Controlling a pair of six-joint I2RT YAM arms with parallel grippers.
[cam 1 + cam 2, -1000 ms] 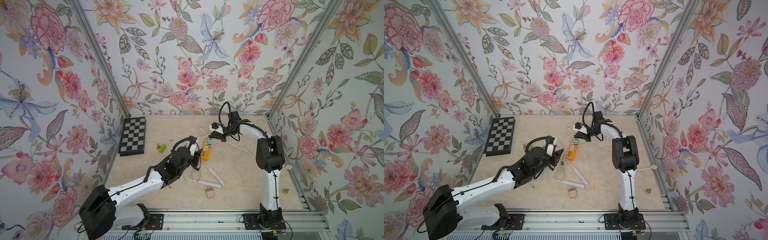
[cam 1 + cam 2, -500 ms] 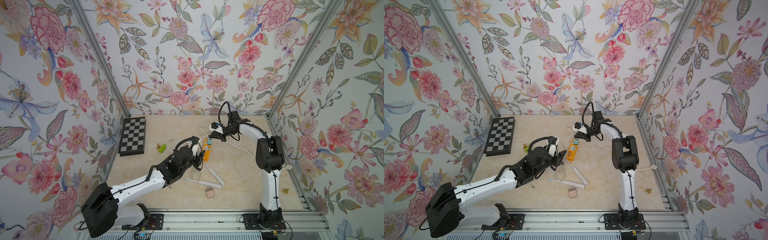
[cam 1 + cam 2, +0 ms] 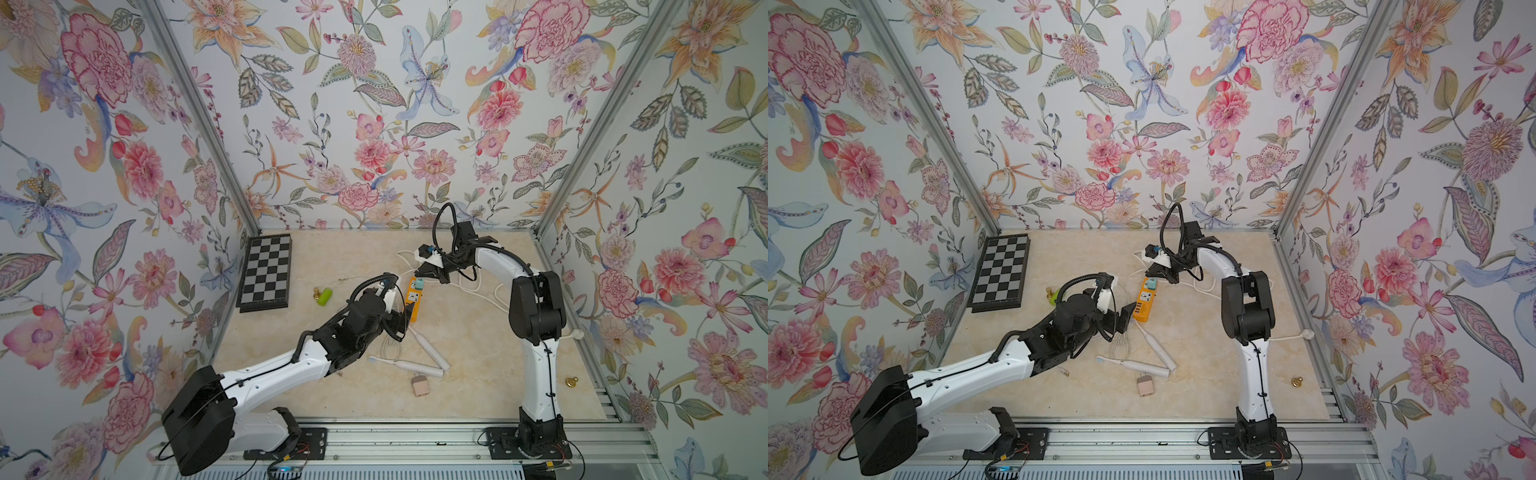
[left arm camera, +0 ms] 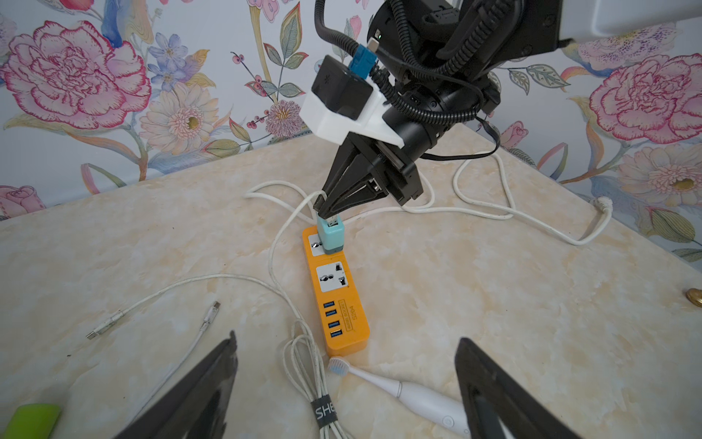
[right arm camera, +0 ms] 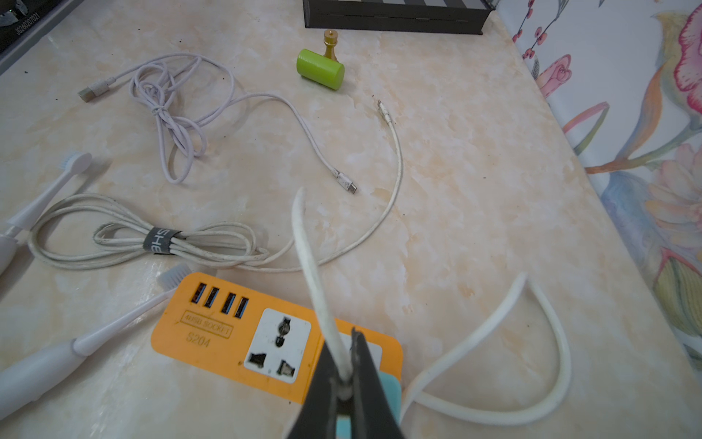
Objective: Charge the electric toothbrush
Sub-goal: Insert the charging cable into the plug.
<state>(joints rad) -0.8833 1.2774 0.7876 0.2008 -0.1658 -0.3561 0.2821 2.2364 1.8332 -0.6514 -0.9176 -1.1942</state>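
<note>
My right gripper is going to let go of the plug in the teal adapter's top [image 3: 418,283] [image 5: 346,407], on the side nearer the strip's USB ports.
Two white electric toothbrushes lie on the table, one [image 3: 430,350] slanted below the orange power strip [image 3: 411,297], the other [image 3: 409,365] flat in front of it. My left gripper [image 4: 346,342] hangs open and empty over the strip's near end and the slanted brush [image 4: 418,399]. A teal adapter [image 4: 331,235] stands plugged into the strip's far socket. My right gripper [image 5: 347,380] is shut on the plug of a white cable [image 5: 315,273], right at the adapter's top. That cable runs to a strapped bundle [image 4: 323,412].
A pink adapter [image 3: 419,386] lies near the front. A second loose cable [image 5: 167,114], a green cylinder [image 3: 324,296] and a chessboard [image 3: 266,272] lie to the left. The strip's thick white cord [image 4: 501,213] loops toward the right wall. A gold chess piece [image 3: 572,381] sits front right.
My left gripper has opened wide and shifted slightly toward the power strip's near end. The right arm has shifted slightly left, still on the plug.
</note>
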